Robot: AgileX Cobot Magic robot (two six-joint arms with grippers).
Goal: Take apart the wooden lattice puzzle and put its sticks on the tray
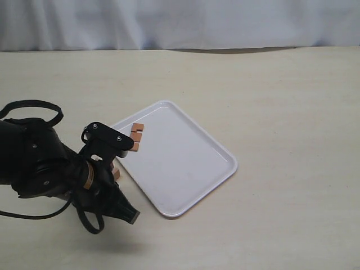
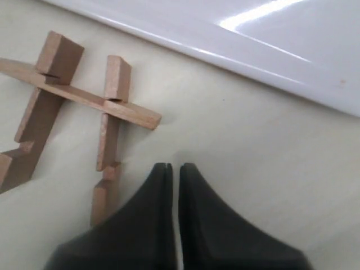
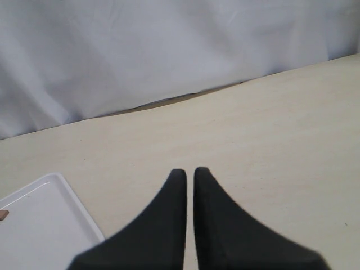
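The crossing stick lies over both notched sticks, so next my left gripper turns, grabs the crossing stick's loose end (image 2: 147, 118) and lifts it clear first.
What is left of the wooden lattice puzzle (image 2: 84, 98) lies on the table beside the tray's rim (image 2: 236, 59): one stick crosses two parallel notched sticks (image 2: 109, 121). My left gripper (image 2: 173, 167) is shut and empty, its tips just short of the nearer stick. In the exterior view the left arm (image 1: 56, 169) covers most of the puzzle (image 1: 116, 173). A single stick (image 1: 136, 136) rests on the white tray (image 1: 191, 169) near its far left corner. My right gripper (image 3: 186, 171) is shut and empty, above bare table beside a tray corner (image 3: 50, 219).
A white cloth backdrop (image 1: 180, 22) runs along the table's far edge. Black cables (image 1: 34, 107) loop off the left arm. The right arm is out of the exterior view.
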